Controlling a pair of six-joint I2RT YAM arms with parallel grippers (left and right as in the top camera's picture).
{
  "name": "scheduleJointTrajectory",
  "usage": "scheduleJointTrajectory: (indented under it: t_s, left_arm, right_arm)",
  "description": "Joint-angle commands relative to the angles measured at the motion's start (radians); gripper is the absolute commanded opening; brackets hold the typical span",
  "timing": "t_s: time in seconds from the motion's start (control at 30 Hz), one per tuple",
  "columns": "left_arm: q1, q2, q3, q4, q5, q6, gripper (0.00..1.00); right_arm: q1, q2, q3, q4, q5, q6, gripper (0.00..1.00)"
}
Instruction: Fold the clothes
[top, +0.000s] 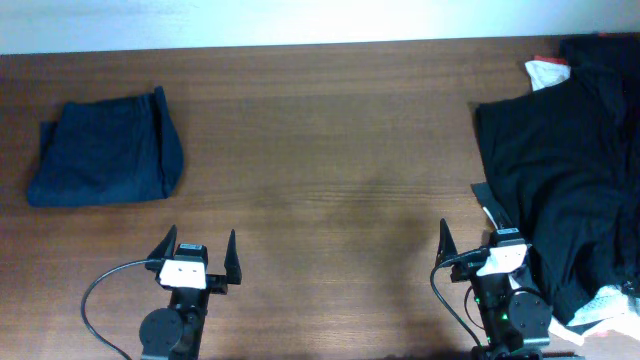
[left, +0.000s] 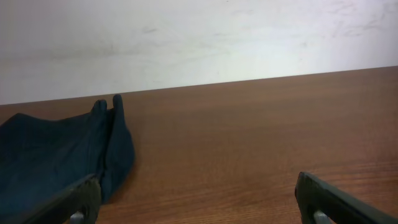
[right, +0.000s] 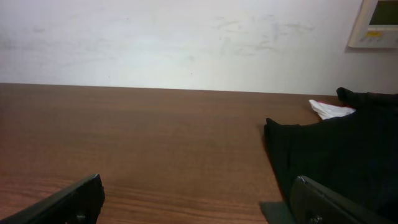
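Note:
The robot's right gripper should next close on the edge of the black heap (top: 486, 152) (right: 276, 163) of clothes facing the bare table top, near its far corner.
A folded dark navy garment (top: 105, 152) lies at the far left of the wooden table; it also shows in the left wrist view (left: 56, 155). A heap of black clothes (top: 565, 170) with white bits covers the right side and shows in the right wrist view (right: 342, 155). My left gripper (top: 197, 255) is open and empty near the front edge, in front of the navy garment; its fingers show in its own view (left: 199, 199). My right gripper (top: 485, 250) is open and empty, its right finger right beside the black heap (right: 199, 199).
The bare wooden table top (top: 330, 150) runs between the navy garment and the black heap. A white wall (right: 186, 37) stands behind the table, with a white panel (right: 376, 22) on it at the right. A black cable (top: 95, 300) loops by the left arm.

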Motion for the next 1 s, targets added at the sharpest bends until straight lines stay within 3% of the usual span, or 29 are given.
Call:
scheduleJointTrajectory:
  t_s: [0.0, 0.97]
  left_arm:
    - [0.004, -0.008, -0.004, -0.004, 0.018, 0.019, 0.99]
    - [0.004, -0.008, 0.003, -0.005, 0.037, -0.001, 0.99]
  right_arm:
    - [0.005, -0.006, -0.005, -0.005, 0.009, 0.000, 0.99]
    - [0.004, -0.003, -0.003, -0.006, 0.009, 0.016, 0.99]
